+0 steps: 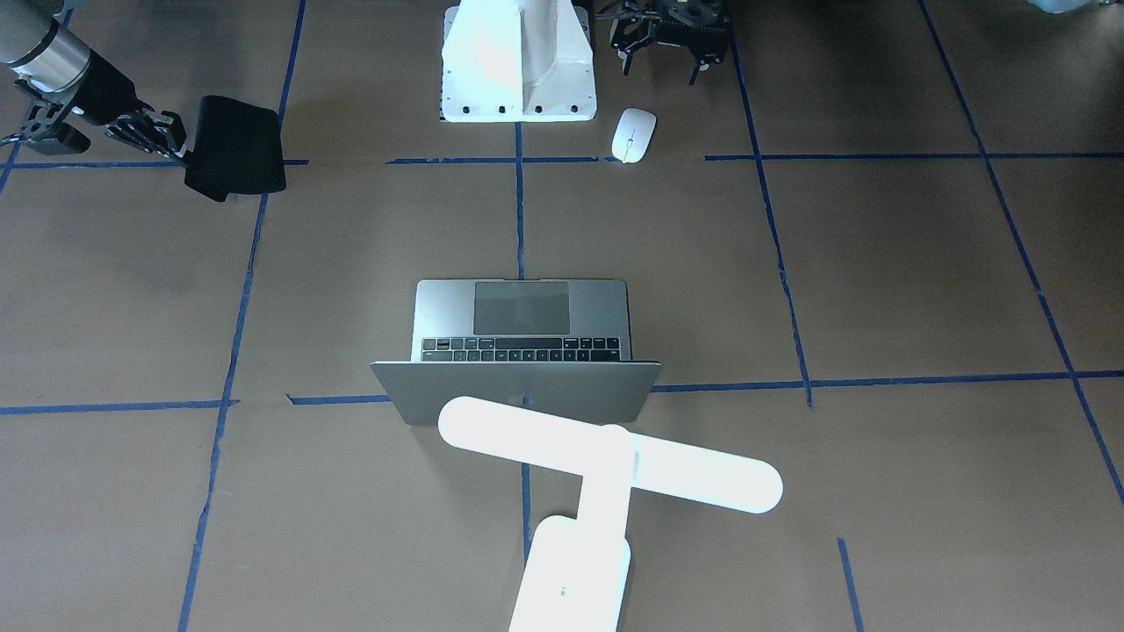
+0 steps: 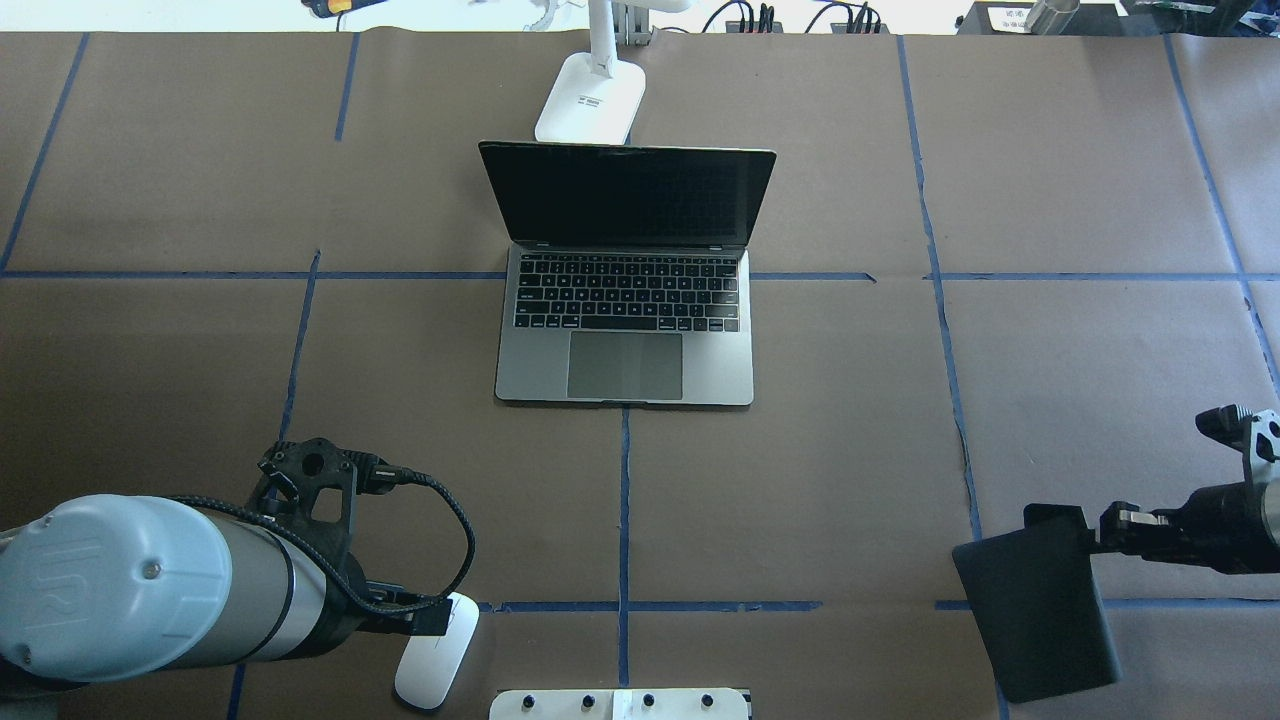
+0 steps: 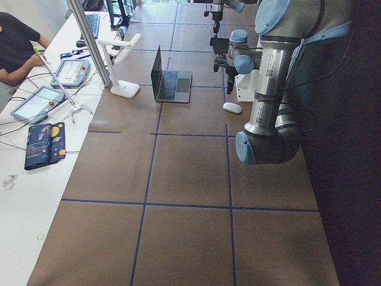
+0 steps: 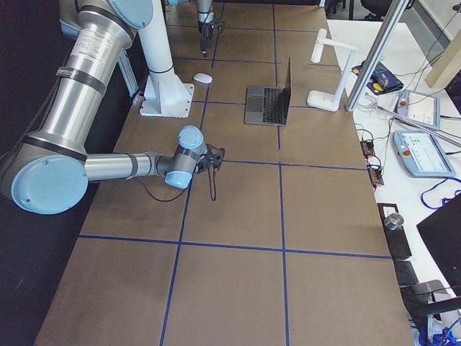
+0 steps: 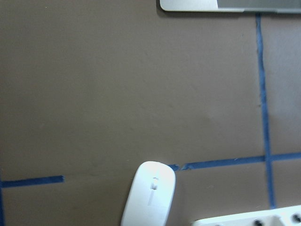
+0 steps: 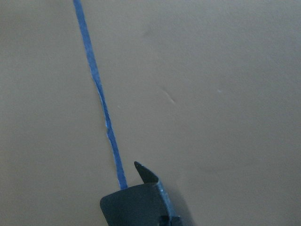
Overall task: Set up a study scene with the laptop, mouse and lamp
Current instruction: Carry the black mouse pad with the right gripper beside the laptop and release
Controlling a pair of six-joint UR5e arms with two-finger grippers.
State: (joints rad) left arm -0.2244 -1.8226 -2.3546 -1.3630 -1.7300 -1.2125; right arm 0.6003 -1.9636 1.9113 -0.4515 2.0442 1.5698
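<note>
My right gripper sets the black mouse pad down on the table (image 1: 355, 363) next, close beside the grey laptop. The pad is held tilted above the table now.
The grey laptop (image 1: 606, 307) (image 2: 720, 370) stands open at the table's middle, screen dark. The white lamp (image 1: 606, 456) stands just behind its lid, its base (image 2: 590, 100) at the far edge. The white mouse (image 1: 633, 134) (image 2: 435, 665) (image 5: 149, 195) lies on the table near the robot's base, on my left side. My left gripper (image 1: 660, 63) hovers above and just behind the mouse, fingers apart, empty. My right gripper (image 1: 167, 140) (image 2: 1100, 530) is shut on the edge of a black mouse pad (image 1: 235, 147) (image 2: 1040, 610) (image 6: 136, 207), held tilted above the table.
The white bolted robot pedestal (image 1: 518, 70) (image 2: 620, 703) stands beside the mouse. Blue tape lines cross the brown table cover. A side bench with tablets and a person lies beyond the lamp in the exterior left view.
</note>
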